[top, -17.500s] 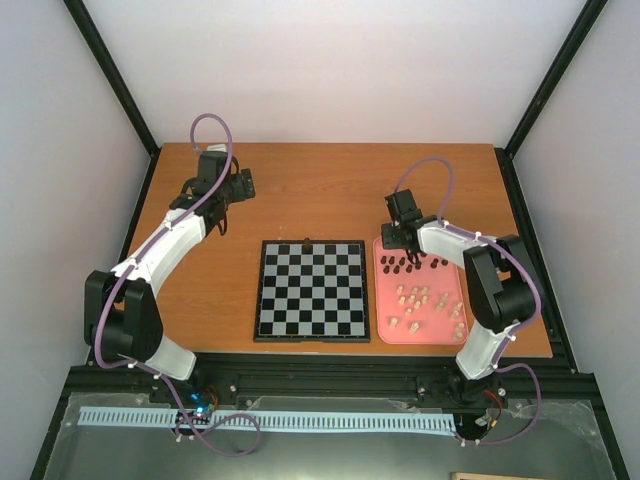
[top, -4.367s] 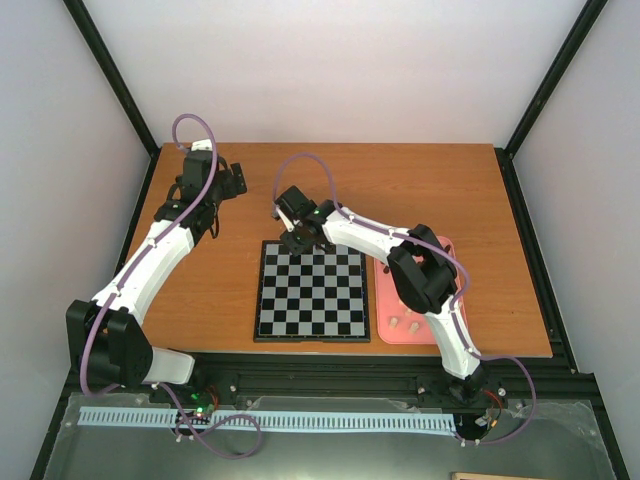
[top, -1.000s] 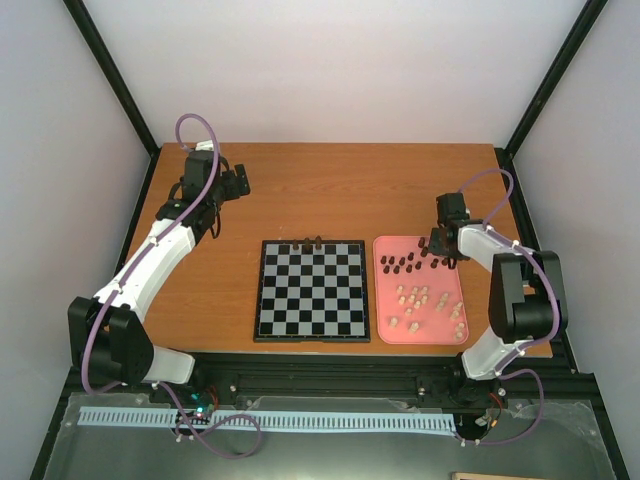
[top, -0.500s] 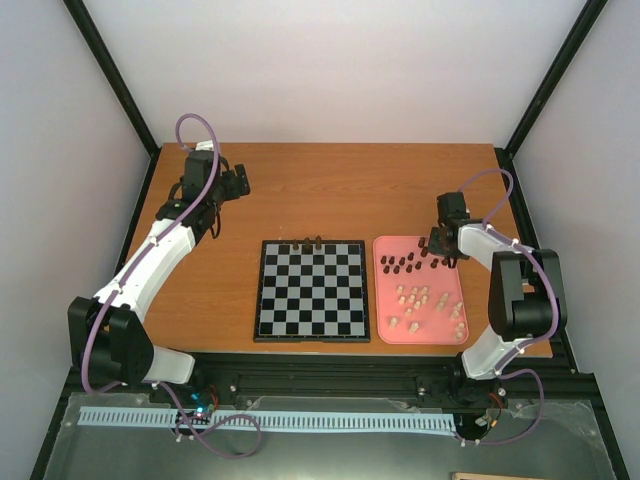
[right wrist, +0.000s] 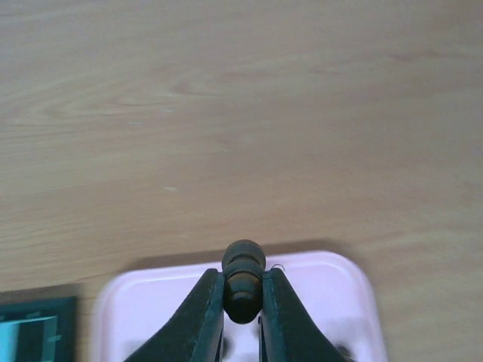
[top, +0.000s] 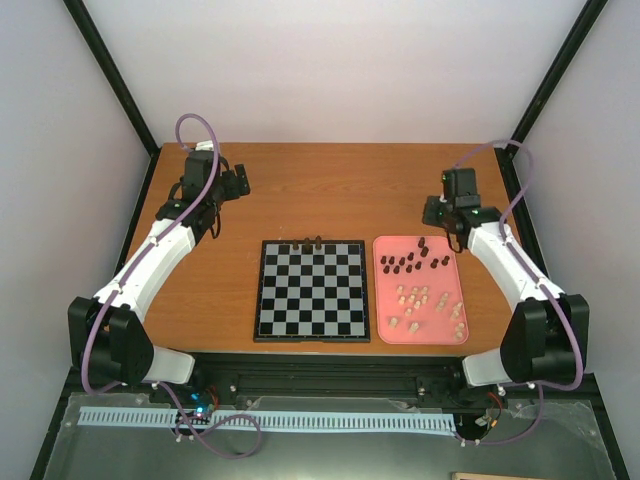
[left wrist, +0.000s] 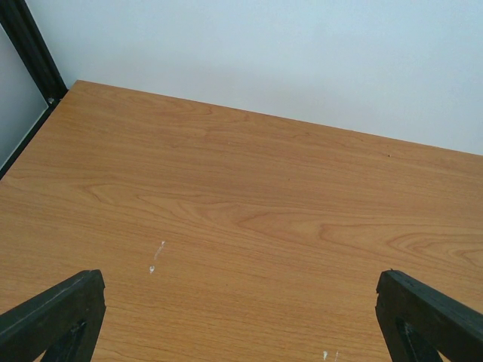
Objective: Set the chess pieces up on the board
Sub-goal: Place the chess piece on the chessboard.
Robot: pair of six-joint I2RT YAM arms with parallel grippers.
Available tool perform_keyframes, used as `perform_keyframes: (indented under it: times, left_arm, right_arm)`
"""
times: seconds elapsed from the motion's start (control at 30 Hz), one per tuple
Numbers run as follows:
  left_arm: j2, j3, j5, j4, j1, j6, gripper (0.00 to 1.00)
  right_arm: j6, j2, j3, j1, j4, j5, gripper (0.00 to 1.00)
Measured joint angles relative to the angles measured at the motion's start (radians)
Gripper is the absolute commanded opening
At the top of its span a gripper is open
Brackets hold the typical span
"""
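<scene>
The dark round-headed piece, now held above the tray's rim, is to go on the far-row square (top: 331, 250) beside the standing piece nearest the tray. Next, I set it down there with my right gripper.
The board (top: 263, 290) lies at the table's middle, with three dark chess pieces (top: 305, 241) on its far row. Other dark pieces (top: 405, 265) and pale pieces (top: 425, 300) lie in the pink tray (top: 379, 305) to its right. My right gripper (top: 437, 214) hangs above the tray's far edge. In the right wrist view this gripper (right wrist: 243, 302) is shut on a dark, round-headed piece (right wrist: 243, 273), above the tray's rim (right wrist: 151, 275). A corner of the board (right wrist: 34, 324) shows at the lower left. My left gripper (top: 240, 184) stands open over bare wood at the far left, fingers (left wrist: 56, 313) wide apart.
Black frame posts (top: 115, 85) and pale walls close in the table on three sides. Bare wood (left wrist: 241, 188) stretches from the board to the back wall. The right arm's elbow (top: 545, 330) overhangs the table's right front corner.
The right jaws closed on a dark piece in the tray's far right part, then the gripper rose and drew back toward the far edge. The right elbow swung outward. The left gripper stayed still.
</scene>
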Motion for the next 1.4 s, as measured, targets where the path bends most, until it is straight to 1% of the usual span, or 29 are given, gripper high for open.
perform_keyframes:
  times: [0.1,0.2,0.27,0.43,0.57,0.7,0.9,1.17,1.4]
  left_arm:
    - [0.0,0.0,0.0,0.0,0.0,0.0,1.0]
    - [-0.001,0.0,-0.001,0.0,0.0,0.0,1.0]
    - [-0.003,0.0,-0.001,0.0,0.0,0.0,1.0]
    - [-0.014,0.0,-0.002,-0.001,0.0,0.0,1.0]
    - [-0.03,-0.002,-0.004,-0.001,0.0,0.0,1.0]
    - [-0.036,-0.002,-0.007,-0.001,0.0,0.0,1.0]
    - [-0.036,-0.003,-0.016,-0.001,0.0,0.0,1.0]
    - [-0.036,-0.004,-0.02,-0.001,0.0,0.0,1.0]
    - [-0.036,-0.004,-0.023,-0.001,0.0,0.0,1.0]
  right_arm:
    - [-0.005,0.011,0.071,0.096,-0.022,-0.029,0.05]
    - [-0.012,0.073,0.155,0.218,-0.049,-0.064,0.05]
    - [-0.017,0.152,0.232,0.296,-0.063,-0.088,0.05]
    - [-0.026,0.351,0.361,0.398,-0.085,-0.138,0.06]
    - [-0.035,0.51,0.451,0.452,-0.143,-0.155,0.06]
    - [-0.046,0.584,0.508,0.497,-0.196,-0.165,0.06]
    - [-0.054,0.602,0.563,0.533,-0.247,-0.162,0.07]
    - [-0.059,0.602,0.563,0.549,-0.293,-0.147,0.07]
    - [-0.061,0.607,0.563,0.577,-0.294,-0.133,0.07]
